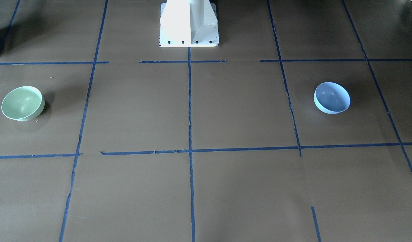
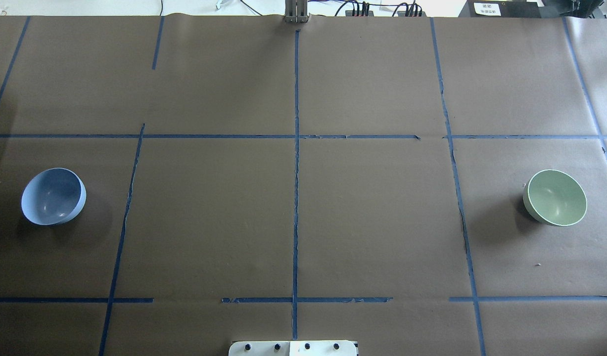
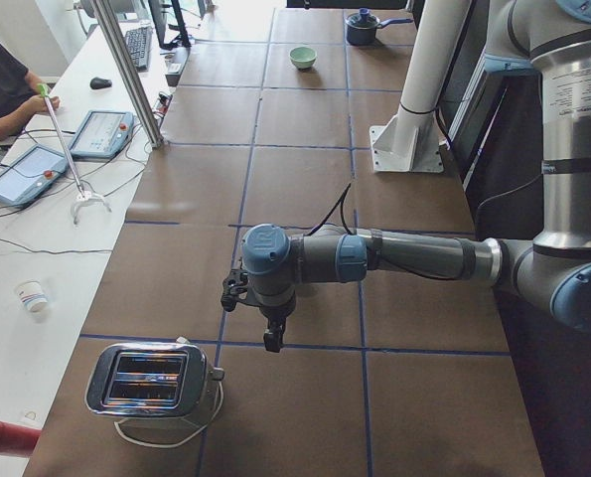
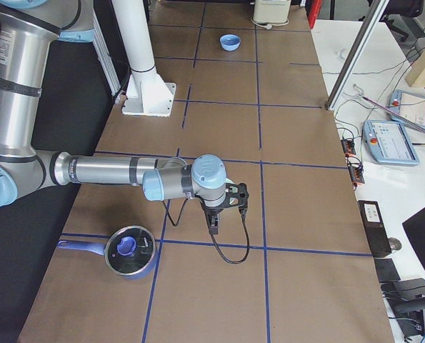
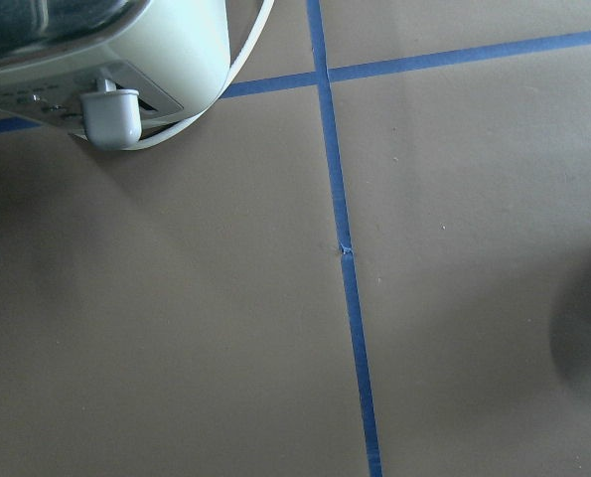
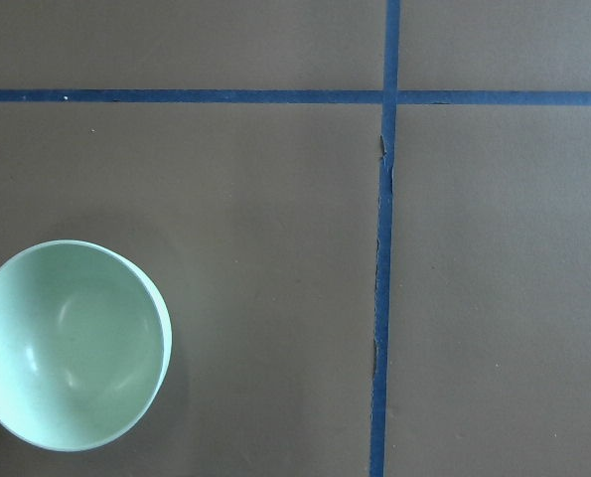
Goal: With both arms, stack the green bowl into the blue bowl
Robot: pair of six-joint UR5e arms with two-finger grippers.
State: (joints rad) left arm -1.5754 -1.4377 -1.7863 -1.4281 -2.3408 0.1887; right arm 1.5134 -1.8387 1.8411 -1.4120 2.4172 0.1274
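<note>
The robot's left gripper needs to close on the rim of the blue bowl (image 1: 349,97), on the side farthest away from the green bowl.
The green bowl (image 1: 23,103) stands upright on the table at the robot's right; it also shows in the overhead view (image 2: 555,198) and at the lower left of the right wrist view (image 6: 72,343). The blue bowl (image 1: 332,97) stands upright at the robot's left (image 2: 53,196). The two bowls are far apart and both are empty. My left gripper (image 3: 273,341) hangs above the table near the toaster. My right gripper (image 4: 213,227) hangs above the table. Both show only in the side views, so I cannot tell if they are open or shut.
A chrome toaster (image 3: 151,383) with a white cord stands at the table's left end, and its edge shows in the left wrist view (image 5: 106,60). A blue lidded pan (image 4: 130,251) sits at the right end. The white pedestal (image 1: 189,23) stands mid-table. An operator (image 3: 2,89) sits at the side desk.
</note>
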